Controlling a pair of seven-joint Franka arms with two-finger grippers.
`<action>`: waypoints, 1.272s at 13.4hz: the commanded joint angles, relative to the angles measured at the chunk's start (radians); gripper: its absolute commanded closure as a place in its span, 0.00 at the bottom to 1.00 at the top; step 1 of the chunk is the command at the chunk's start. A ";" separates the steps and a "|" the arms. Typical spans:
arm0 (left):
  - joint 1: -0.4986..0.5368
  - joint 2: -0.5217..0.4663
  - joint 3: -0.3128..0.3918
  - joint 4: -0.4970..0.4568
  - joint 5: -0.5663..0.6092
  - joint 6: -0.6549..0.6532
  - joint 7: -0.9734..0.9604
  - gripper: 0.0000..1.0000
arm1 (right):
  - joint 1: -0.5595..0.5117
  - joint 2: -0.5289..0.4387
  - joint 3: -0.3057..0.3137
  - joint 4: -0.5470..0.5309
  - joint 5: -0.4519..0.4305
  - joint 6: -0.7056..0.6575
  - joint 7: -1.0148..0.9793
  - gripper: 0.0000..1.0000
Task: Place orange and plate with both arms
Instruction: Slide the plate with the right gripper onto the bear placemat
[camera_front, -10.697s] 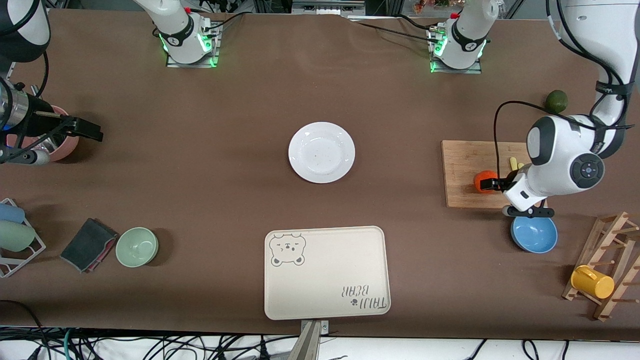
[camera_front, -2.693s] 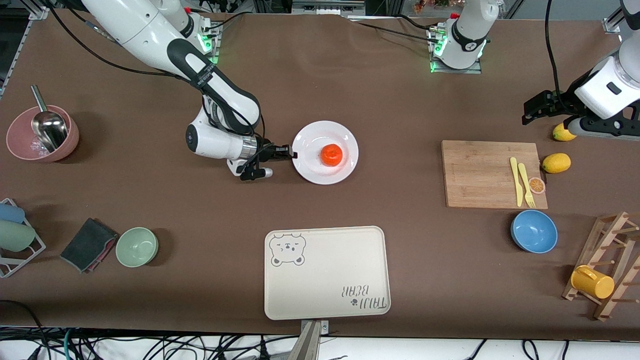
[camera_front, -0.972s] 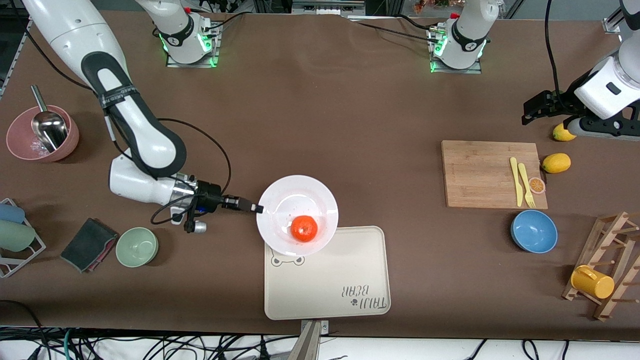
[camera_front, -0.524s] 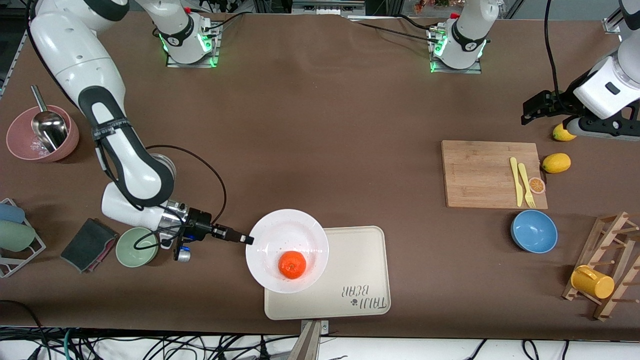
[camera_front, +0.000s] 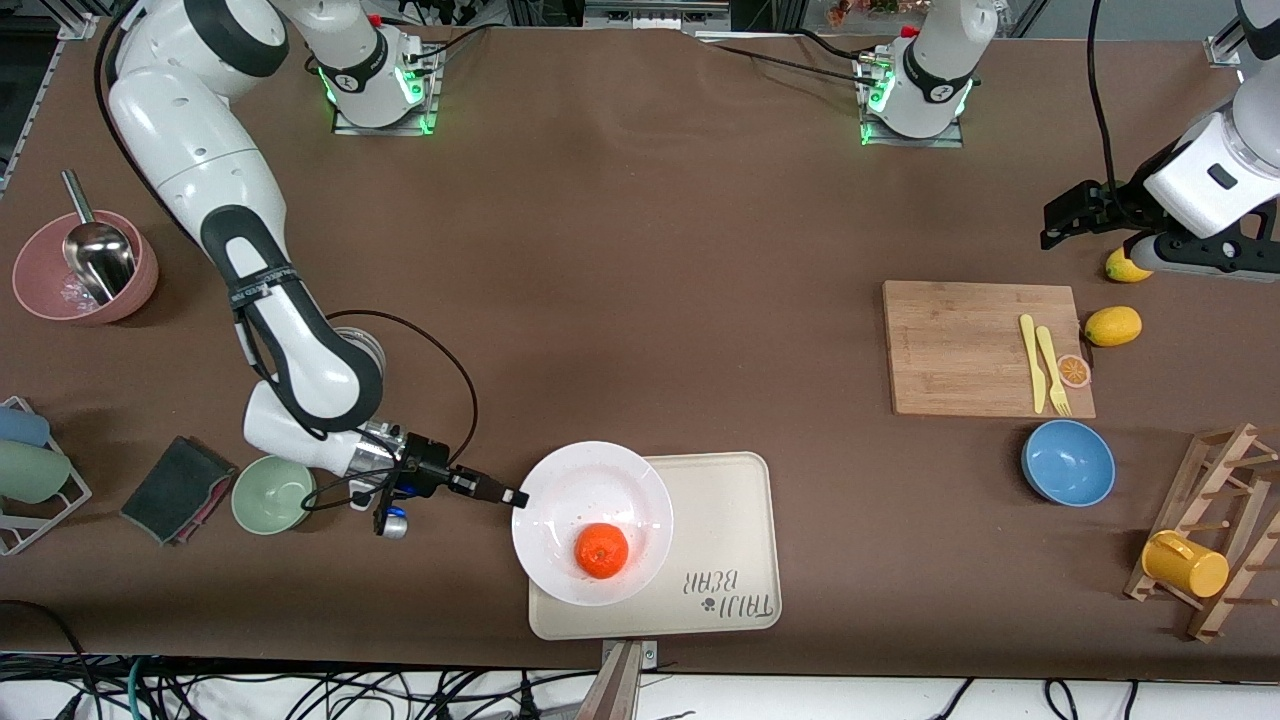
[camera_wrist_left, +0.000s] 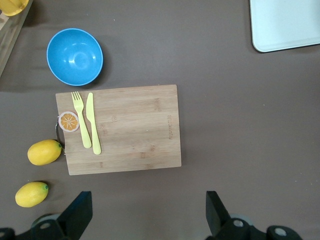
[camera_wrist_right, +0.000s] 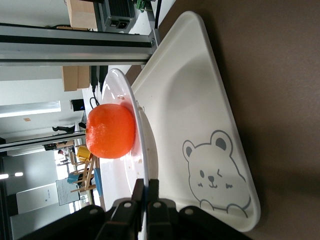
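Note:
The white plate, with the orange on it, will be let go by my right gripper on the middle of the beige tray (camera_front: 653, 522).
The white plate (camera_front: 580, 490) carries the orange (camera_front: 601, 550) and hangs over the bear end of the beige tray (camera_front: 720, 520). My right gripper (camera_front: 514, 497) is shut on the plate's rim at the edge toward the right arm's end of the table. In the right wrist view the plate (camera_wrist_right: 131, 100) stands edge-on with the orange (camera_wrist_right: 110, 131) on it, a little above the tray (camera_wrist_right: 190, 100), and the right gripper (camera_wrist_right: 145, 187) pinches the rim. My left gripper (camera_front: 1052, 222) is open and empty, up over the table by the cutting board (camera_front: 970, 345), and waits.
A green bowl (camera_front: 272, 493) and a dark cloth (camera_front: 175, 487) lie beside the right arm's wrist. A pink bowl (camera_front: 85, 268) with a ladle is at that end. Two lemons (camera_front: 1112, 325), a blue bowl (camera_front: 1067, 461), a yellow fork and knife (camera_wrist_left: 87, 122) and a mug rack (camera_front: 1215, 545) are at the left arm's end.
The right gripper has carried the plate with the orange from the table's middle down over the tray, and in the last half second a little farther over it. The left arm has risen well up from the table.

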 joint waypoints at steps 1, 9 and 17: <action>-0.004 0.015 0.000 0.034 0.018 -0.025 0.005 0.00 | 0.031 0.072 0.011 0.103 0.013 0.008 -0.006 1.00; -0.004 0.015 0.000 0.033 0.018 -0.033 0.005 0.00 | 0.110 0.147 0.011 0.167 0.012 0.123 -0.005 1.00; -0.008 0.015 -0.002 0.034 0.017 -0.053 0.005 0.00 | 0.242 0.163 -0.088 0.190 0.009 0.168 -0.005 1.00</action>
